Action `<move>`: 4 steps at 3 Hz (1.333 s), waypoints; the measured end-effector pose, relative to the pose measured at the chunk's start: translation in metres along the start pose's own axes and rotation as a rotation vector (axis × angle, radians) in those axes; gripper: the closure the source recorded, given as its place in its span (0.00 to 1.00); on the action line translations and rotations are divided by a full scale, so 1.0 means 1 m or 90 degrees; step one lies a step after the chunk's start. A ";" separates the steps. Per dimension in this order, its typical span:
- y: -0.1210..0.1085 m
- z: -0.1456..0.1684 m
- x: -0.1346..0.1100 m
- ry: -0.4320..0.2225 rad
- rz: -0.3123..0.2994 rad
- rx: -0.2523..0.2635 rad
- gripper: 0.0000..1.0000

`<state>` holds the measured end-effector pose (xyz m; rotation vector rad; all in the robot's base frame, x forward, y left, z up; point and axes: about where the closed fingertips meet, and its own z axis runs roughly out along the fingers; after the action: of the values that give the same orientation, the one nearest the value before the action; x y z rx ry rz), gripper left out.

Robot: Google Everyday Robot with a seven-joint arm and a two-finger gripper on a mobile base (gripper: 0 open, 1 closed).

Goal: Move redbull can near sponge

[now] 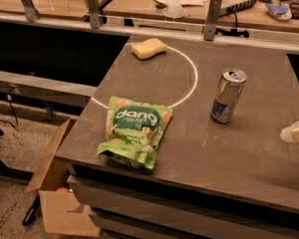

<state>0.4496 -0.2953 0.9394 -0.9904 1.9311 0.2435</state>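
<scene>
The gripper needs to next go to the redbull can and close around the middle of its upright body (226,98), leaving its pull-tab top free.
The redbull can (228,95) stands upright on the right part of the dark table (239,153), silver with blue panels and a pull-tab top. The pale yellow sponge (148,48) lies at the table's far left corner, on the white circle line, well apart from the can. My gripper (296,132) shows only as a pale tip at the right edge of the view, right of and slightly nearer than the can, not touching it.
A green snack bag (134,130) lies near the table's front left edge. A white circle (192,78) is marked on the tabletop. An open cardboard box (60,193) stands on the floor at the lower left. A rail with posts (213,16) runs behind the table.
</scene>
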 end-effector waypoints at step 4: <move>0.017 0.051 -0.014 -0.096 0.050 -0.048 0.00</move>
<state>0.4737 -0.2493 0.9187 -0.9197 1.8357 0.4276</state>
